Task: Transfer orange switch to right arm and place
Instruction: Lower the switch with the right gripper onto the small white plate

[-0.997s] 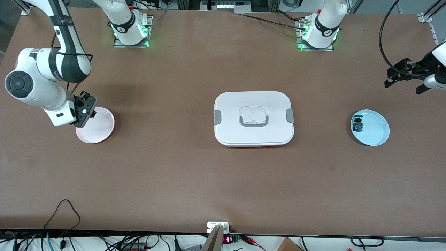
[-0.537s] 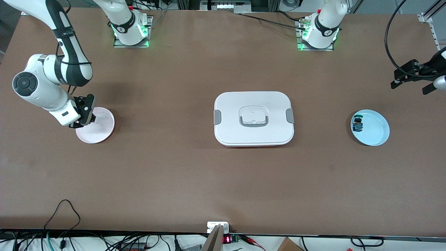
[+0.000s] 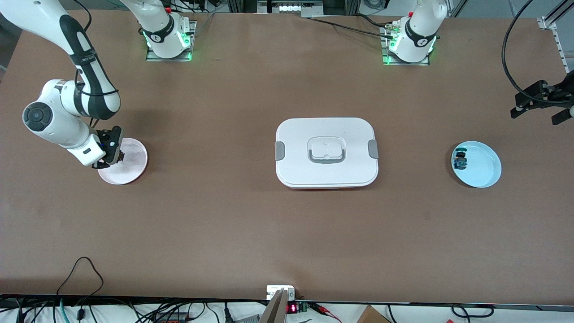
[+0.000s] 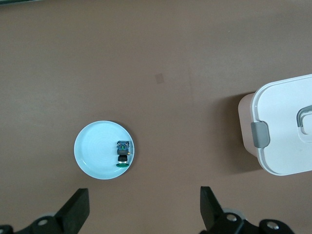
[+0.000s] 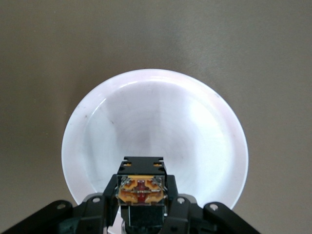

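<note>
Next, my right gripper sets the orange switch down near the middle of the pink plate [image 3: 125, 158] [image 5: 139, 161].
My right gripper [image 3: 117, 157] hangs low over the pink plate [image 3: 132, 167] at the right arm's end of the table. It is shut on the orange switch [image 5: 141, 190], whose orange-amber block faces the wrist camera between the fingers, over the plate [image 5: 156, 122]. The switch is barely visible in the front view. My left gripper [image 3: 540, 105] is open and empty, high over the table's edge at the left arm's end; its fingers [image 4: 78, 209] stand wide apart in the left wrist view.
A white lidded box [image 3: 326, 152] with grey latches sits mid-table, also in the left wrist view [image 4: 282, 131]. A light blue plate [image 3: 482, 168] toward the left arm's end holds a small blue part with a teal cap [image 3: 460, 159], seen too in the left wrist view [image 4: 123, 152].
My right gripper has lowered with the switch toward the pink plate. My left gripper has drawn back farther toward the table's edge at its own end.
</note>
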`<state>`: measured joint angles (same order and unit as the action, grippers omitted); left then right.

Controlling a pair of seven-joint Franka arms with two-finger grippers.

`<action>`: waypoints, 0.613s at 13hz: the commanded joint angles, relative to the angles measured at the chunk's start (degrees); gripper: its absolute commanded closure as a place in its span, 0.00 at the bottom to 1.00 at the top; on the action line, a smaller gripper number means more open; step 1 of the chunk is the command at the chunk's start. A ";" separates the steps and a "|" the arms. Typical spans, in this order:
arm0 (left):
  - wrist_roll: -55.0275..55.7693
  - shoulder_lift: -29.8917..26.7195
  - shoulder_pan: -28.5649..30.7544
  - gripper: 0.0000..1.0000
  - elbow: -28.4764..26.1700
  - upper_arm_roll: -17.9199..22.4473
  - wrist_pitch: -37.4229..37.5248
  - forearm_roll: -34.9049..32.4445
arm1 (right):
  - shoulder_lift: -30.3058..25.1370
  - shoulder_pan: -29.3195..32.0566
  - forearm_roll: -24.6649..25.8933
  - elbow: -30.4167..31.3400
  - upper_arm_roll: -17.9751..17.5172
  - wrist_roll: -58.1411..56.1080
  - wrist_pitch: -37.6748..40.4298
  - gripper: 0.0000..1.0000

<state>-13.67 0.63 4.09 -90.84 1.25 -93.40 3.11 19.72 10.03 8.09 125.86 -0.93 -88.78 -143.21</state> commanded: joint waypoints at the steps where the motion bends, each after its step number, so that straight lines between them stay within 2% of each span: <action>1: 0.92 1.57 -0.22 0.00 2.69 -0.72 0.58 -1.71 | 0.93 0.86 0.97 0.36 -0.92 -4.45 -1.11 0.95; 8: 0.84 1.57 -0.49 0.00 2.69 -0.81 0.67 -1.80 | 3.30 0.78 1.14 0.36 -1.27 -6.31 -2.60 0.94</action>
<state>-13.67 1.36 3.90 -89.87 0.67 -93.40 3.10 22.53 10.03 8.28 125.86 -1.57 -93.32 -143.97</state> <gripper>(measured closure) 0.000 0.590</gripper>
